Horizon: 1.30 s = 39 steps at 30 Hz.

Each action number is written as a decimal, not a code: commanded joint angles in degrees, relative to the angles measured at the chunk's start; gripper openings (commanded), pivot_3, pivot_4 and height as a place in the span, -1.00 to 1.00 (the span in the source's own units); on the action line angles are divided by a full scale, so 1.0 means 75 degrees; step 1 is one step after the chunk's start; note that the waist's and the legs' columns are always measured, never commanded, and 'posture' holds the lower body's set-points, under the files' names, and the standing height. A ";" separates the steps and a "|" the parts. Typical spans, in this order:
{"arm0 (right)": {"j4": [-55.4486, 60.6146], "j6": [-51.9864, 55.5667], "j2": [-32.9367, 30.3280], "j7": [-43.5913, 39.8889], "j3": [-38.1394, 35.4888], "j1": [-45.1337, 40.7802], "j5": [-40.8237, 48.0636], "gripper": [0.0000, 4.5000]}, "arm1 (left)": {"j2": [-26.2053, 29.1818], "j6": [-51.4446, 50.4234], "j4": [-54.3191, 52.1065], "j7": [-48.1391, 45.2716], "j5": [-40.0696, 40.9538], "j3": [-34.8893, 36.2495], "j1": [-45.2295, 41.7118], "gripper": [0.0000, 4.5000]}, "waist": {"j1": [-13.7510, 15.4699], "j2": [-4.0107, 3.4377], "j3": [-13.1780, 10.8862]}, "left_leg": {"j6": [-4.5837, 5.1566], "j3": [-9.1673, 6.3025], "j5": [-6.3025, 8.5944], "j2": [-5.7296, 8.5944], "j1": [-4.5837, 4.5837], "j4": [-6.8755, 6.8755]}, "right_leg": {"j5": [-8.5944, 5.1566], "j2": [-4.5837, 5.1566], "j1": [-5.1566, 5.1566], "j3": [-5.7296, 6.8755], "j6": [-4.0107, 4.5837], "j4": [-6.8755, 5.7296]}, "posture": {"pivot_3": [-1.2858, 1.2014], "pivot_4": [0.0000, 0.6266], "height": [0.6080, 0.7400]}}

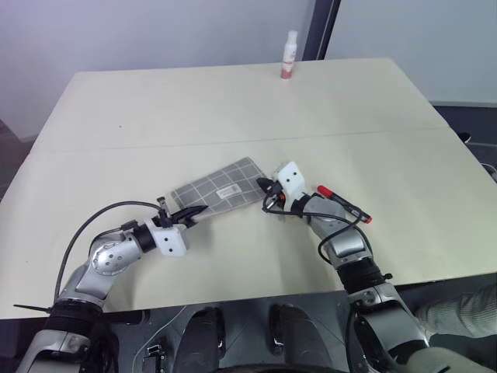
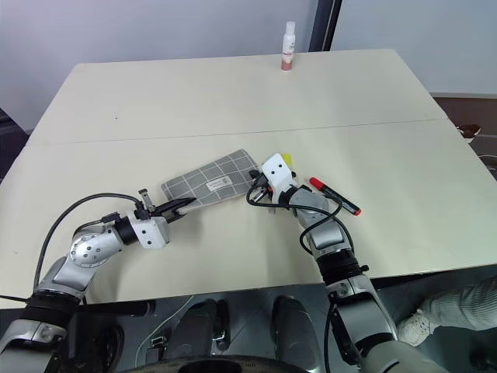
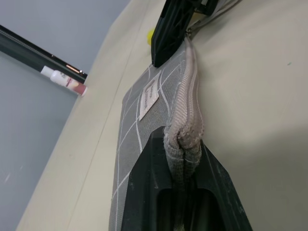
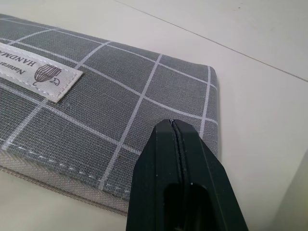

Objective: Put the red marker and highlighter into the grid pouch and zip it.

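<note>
My closed right fingers should open, from the grid pouch's corner beside its zipper edge, and pinch the zipper pull [image 3: 215,15] before unzipping.
The grid pouch [image 1: 221,189] lies flat in the middle of the table, grey with white lines and a white label [image 4: 43,74]. My left gripper [image 1: 192,211] is shut on the pouch's pale zipper edge [image 3: 185,120] at its left end. My right gripper [image 1: 266,186] is shut at the pouch's right end, its fingertips [image 4: 163,132] over the corner; I cannot tell whether they pinch anything. The red marker [image 1: 344,203] lies on the table just right of the right wrist. A bit of the yellow highlighter [image 2: 287,158] peeks out behind the right hand's white block.
A white and pink bottle [image 1: 290,56] stands at the table's far edge. The pale table [image 1: 194,101] has a seam running across it. A person's leg and shoe [image 2: 454,303] show past the near right corner.
</note>
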<state>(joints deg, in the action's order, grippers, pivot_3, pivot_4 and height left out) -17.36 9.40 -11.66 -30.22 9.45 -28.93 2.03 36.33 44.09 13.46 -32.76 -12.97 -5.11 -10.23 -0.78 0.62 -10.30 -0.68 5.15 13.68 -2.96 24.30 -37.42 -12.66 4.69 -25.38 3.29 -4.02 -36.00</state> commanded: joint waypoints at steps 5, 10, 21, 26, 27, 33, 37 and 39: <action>0.1331 0.0547 -0.0049 -0.0016 -0.0773 0.0103 0.0839 -0.45 | 0.0072 -0.0300 -0.0341 -0.0032 0.0491 0.0051 0.0156 -1.00 | -0.0002 -0.0001 -0.0001 | 0.0000 0.0000 0.0000 -0.0001 0.0002 0.0001 | 0.0000 0.0000 -0.0003 0.0000 0.0000 0.0000 | 0.03 -0.52 1.00; 0.2502 0.1560 -0.0757 -0.0569 -0.1521 0.0314 0.1817 0.68 | 0.0120 -0.0313 -0.0470 0.0137 0.0581 0.0240 0.0200 -1.00 | 0.0016 -0.0001 -0.0001 | 0.0000 -0.0007 0.0000 -0.0002 0.0003 0.0000 | 0.0000 0.0000 -0.0003 0.0000 0.0000 0.0000 | 0.03 -0.52 1.00; 0.3516 0.3066 -0.1196 -0.0517 -0.0674 0.1377 0.1793 0.94 | -0.0012 -0.0215 -0.0296 0.0412 0.0527 0.0232 0.0069 -1.00 | -0.0018 0.0001 0.0000 | 0.0000 -0.0014 0.0000 -0.0004 -0.0003 0.0004 | -0.0007 -0.0012 -0.0006 0.0000 0.0015 -0.0007 | 0.03 -0.52 1.00; 0.3152 0.3235 -0.0638 0.0044 -0.0592 0.1167 0.1756 0.94 | 0.0023 -0.0119 -0.0227 0.0493 0.0474 0.0252 0.0110 -1.00 | 0.0005 0.0001 0.0001 | 0.0000 -0.0015 0.0000 -0.0003 0.0000 -0.0002 | -0.0013 -0.0007 -0.0005 0.0000 0.0026 -0.0004 | 0.03 -0.52 1.00; 0.3110 0.3275 -0.0576 0.0075 -0.0576 0.1149 0.1770 0.94 | 0.0026 -0.0109 -0.0214 0.0508 0.0472 0.0248 0.0106 -1.00 | 0.0004 0.0001 0.0001 | 0.0000 -0.0015 0.0000 -0.0002 0.0002 -0.0002 | -0.0013 -0.0005 -0.0004 0.0000 0.0026 -0.0001 | 0.03 -0.52 1.00; 0.2720 0.3111 -0.0399 0.0060 -0.0523 0.0980 0.1718 -0.09 | 0.0025 -0.0056 -0.0235 0.0585 0.0464 0.0253 0.0170 -1.00 | 0.0012 0.0002 0.0001 | 0.0000 -0.0010 0.0000 0.0001 0.0008 0.0000 | -0.0006 -0.0003 -0.0005 0.0001 0.0012 0.0004 | 0.03 -0.52 1.00; 0.2455 0.2921 -0.0306 0.0067 -0.0366 0.0869 0.1549 -0.98 | -0.0014 -0.0009 -0.0205 0.0662 0.0442 0.0237 0.0218 -1.00 | -0.0003 0.0002 0.0001 | 0.0000 -0.0010 0.0000 0.0000 0.0006 -0.0001 | -0.0005 -0.0004 -0.0005 0.0001 0.0011 0.0002 | 0.03 -0.52 1.00; 0.2492 0.2866 -0.0275 0.0074 -0.0385 0.0826 0.1558 -0.98 | -0.0021 0.0054 -0.0179 0.0690 0.0368 0.0183 0.0241 -1.00 | -0.0004 0.0002 0.0001 | 0.0000 -0.0010 0.0000 -0.0001 0.0005 0.0000 | -0.0006 -0.0007 -0.0005 0.0001 0.0014 0.0001 | 0.03 -0.52 1.00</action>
<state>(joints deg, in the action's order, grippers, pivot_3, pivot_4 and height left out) 0.05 32.10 -14.29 -29.61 6.50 -21.36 13.65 35.98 43.13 12.83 -28.45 -9.94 -4.05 -8.65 -0.82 0.63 -10.29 -0.69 5.06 13.68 -2.97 24.34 -37.42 -12.71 4.63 -25.43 3.30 -3.92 -35.99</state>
